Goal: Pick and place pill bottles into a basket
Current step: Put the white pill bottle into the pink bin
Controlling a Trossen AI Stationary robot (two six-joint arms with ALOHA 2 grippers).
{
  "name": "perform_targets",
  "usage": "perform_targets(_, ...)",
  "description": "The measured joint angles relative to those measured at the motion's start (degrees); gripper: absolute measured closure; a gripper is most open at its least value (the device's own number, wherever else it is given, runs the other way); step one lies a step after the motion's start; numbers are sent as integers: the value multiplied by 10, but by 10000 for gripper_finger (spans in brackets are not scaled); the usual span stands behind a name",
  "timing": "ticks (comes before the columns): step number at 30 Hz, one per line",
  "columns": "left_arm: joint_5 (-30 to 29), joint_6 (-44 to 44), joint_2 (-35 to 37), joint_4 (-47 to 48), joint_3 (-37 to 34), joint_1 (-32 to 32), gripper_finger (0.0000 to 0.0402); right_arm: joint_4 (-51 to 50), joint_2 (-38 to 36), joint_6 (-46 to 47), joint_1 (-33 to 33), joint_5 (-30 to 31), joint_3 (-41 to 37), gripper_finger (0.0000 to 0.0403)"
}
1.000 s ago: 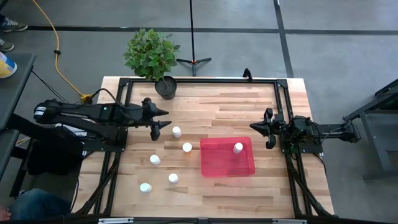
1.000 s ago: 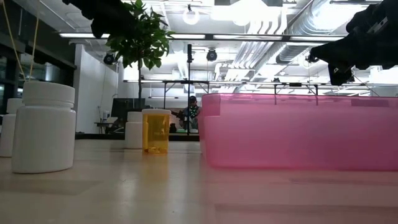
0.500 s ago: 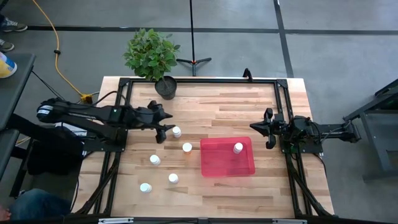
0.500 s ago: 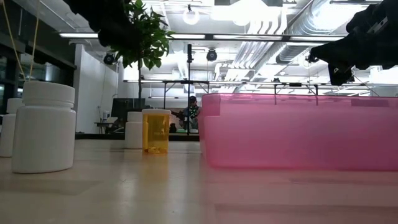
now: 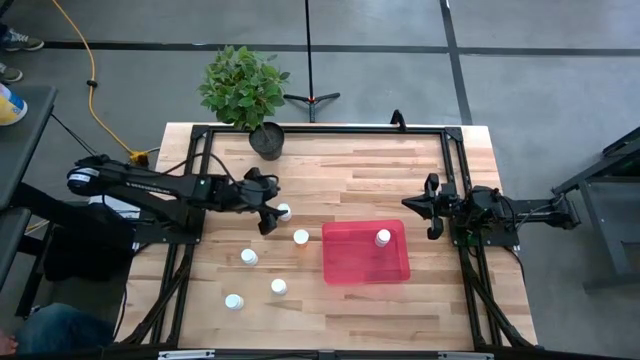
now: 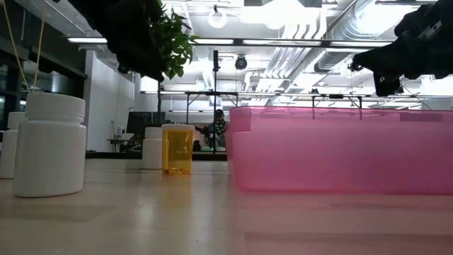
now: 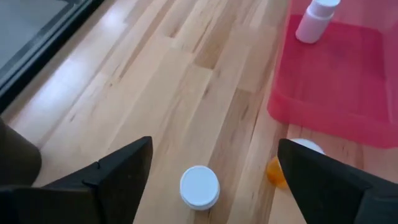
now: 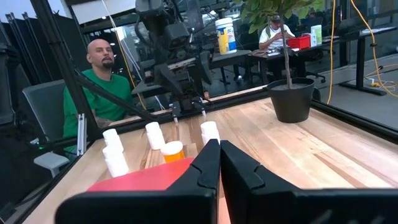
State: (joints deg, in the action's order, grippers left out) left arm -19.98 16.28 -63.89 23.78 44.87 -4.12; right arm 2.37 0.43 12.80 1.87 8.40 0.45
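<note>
Next, I close my left gripper on the white cap [image 5: 284, 209] [image 7: 199, 186] of the farthest pill bottle, the one that sits between the plant pot and the orange bottle.
Several small white-capped pill bottles stand on the wooden table left of the red tray [image 5: 365, 255]; one more [image 5: 383, 237] stands inside the tray. My left gripper [image 5: 272, 205] is open, with its fingers well above the farthest bottle [image 5: 284, 211] and not touching it. In the left wrist view that bottle's white cap [image 7: 199, 185] shows between the fingers. An orange bottle with a white cap [image 5: 301, 237] stands next to it, close to the tray. My right gripper [image 5: 432, 208] is shut and empty, off the tray's right side.
A dark plant pot [image 5: 267, 140] stands at the table's far edge. Three more bottles [image 5: 249, 257], [image 5: 278, 287], [image 5: 234, 301] stand toward the near left. A black frame [image 5: 450, 160] runs around the table. A person in green [image 8: 102, 93] sits beyond the left side.
My left gripper has gone toward the table's right edge and down, toward the farthest bottle, and its open fingers are still above it. The bottles and the tray have stayed where they were.
</note>
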Motion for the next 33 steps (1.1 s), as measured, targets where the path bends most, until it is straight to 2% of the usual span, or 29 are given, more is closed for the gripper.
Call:
perform_targets(12,1,20,-73,-1,0,0,34,0,0,0,0,0,0,402)
perform_targets(33,-1,20,-169,-1,0,0,30,0,0,0,0,0,0,399)
